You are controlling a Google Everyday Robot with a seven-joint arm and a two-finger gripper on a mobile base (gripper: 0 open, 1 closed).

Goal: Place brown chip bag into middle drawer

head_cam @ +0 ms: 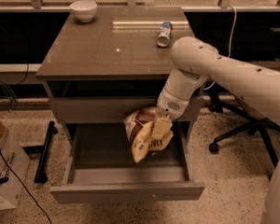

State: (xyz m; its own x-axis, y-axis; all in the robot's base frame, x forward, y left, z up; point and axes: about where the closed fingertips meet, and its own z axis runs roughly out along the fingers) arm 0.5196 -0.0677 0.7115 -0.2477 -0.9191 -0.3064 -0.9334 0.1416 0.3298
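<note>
I need to release the brown chip bag, now held above the open middle drawer, on the grey drawer's bottom, close behind the drawer's front panel (146, 167).
The brown chip bag (142, 132) hangs from my gripper (159, 127), brown and white at the top and cream-yellow at the bottom. The gripper is shut on the bag's right side. It holds the bag above the open middle drawer (126, 190), which is pulled out wide below the cabinet. The bag's lower end is well above the drawer's grey floor, towards the front right. My white arm comes in from the right and crosses the cabinet's front edge.
On the cabinet top (93, 55) stand a white bowl (83, 10) at the back left and a small blue-white can (164, 34) lying at the back right. A closed drawer front (93, 110) sits above the open one. An office chair base (238, 134) is right, a cardboard box (2, 171) left.
</note>
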